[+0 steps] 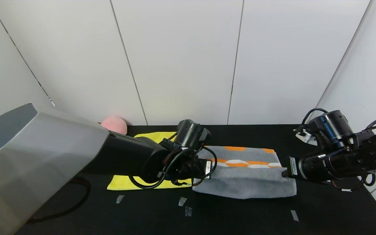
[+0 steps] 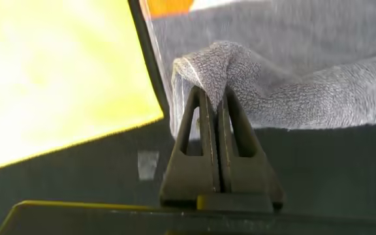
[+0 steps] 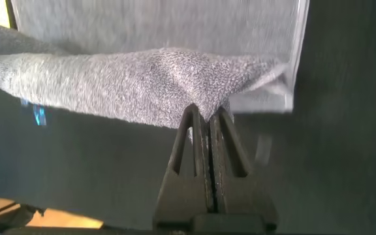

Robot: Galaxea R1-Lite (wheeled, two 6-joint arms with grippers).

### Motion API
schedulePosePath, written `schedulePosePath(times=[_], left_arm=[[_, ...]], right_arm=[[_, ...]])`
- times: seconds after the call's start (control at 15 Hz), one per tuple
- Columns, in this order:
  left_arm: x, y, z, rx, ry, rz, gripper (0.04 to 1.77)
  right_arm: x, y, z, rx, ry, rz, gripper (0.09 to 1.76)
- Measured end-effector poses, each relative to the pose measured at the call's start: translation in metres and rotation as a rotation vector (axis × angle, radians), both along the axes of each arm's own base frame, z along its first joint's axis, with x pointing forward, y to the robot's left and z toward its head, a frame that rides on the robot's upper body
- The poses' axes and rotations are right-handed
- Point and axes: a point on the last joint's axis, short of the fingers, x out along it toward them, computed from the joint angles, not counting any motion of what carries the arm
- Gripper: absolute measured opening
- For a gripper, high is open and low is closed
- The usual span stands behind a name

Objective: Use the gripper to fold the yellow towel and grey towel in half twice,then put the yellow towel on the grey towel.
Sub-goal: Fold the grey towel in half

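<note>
My left gripper is to let go of the grey towel's near corner on the towel's far corner [image 1: 206, 150], beside the yellow towel.
The grey towel [image 1: 245, 178] with orange and white bands lies mid-table, its near edge lifted and folded over. My left gripper [image 1: 204, 168] is shut on the towel's left near corner; in the left wrist view the grey terry [image 2: 240, 72] bunches between its fingertips [image 2: 212, 94]. My right gripper [image 1: 285, 171] is shut on the right near corner; the right wrist view shows the cloth [image 3: 142, 81] pinched at its tips [image 3: 209, 112]. The yellow towel [image 1: 122, 182] lies flat to the left, mostly hidden under my left arm; it also shows in the left wrist view [image 2: 51, 72].
A pink plush peach [image 1: 114, 124] sits at the back left by the wall. Small tape marks [image 1: 182, 201] dot the black table [image 1: 240, 215] near the front edge. White wall panels close the back and sides.
</note>
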Motion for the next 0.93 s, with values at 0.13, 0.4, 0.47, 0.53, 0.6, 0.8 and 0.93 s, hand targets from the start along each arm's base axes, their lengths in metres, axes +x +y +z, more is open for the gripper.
schedulePosePath(times=[0.13,0.4,0.47,0.53,0.6,0.8,0.93], left_arm=[[0.01,-0.002,-0.001,-0.008,-0.012,0.009,0.12],[0.029,-0.007,-0.004,-0.021,-0.035,0.03,0.12],[0.033,-0.008,-0.007,-0.021,-0.036,0.033,0.12],[0.035,-0.008,-0.01,-0.006,-0.035,0.027,0.12],[0.038,-0.007,-0.013,0.014,-0.033,0.019,0.12],[0.048,-0.005,-0.015,0.021,-0.043,0.029,0.12],[0.053,-0.004,-0.016,0.02,-0.048,0.036,0.12]], right_arm=[[0.011,-0.001,-0.001,-0.007,-0.01,0.0,0.14],[0.031,-0.006,-0.002,-0.02,-0.034,-0.006,0.14],[0.036,-0.007,-0.003,-0.024,-0.037,-0.005,0.14],[0.041,-0.007,-0.005,-0.026,-0.04,-0.004,0.14],[0.045,-0.007,-0.006,-0.026,-0.043,-0.006,0.14],[0.058,-0.008,-0.01,-0.028,-0.047,-0.014,0.14],[0.066,-0.01,-0.013,-0.029,-0.049,-0.021,0.14]])
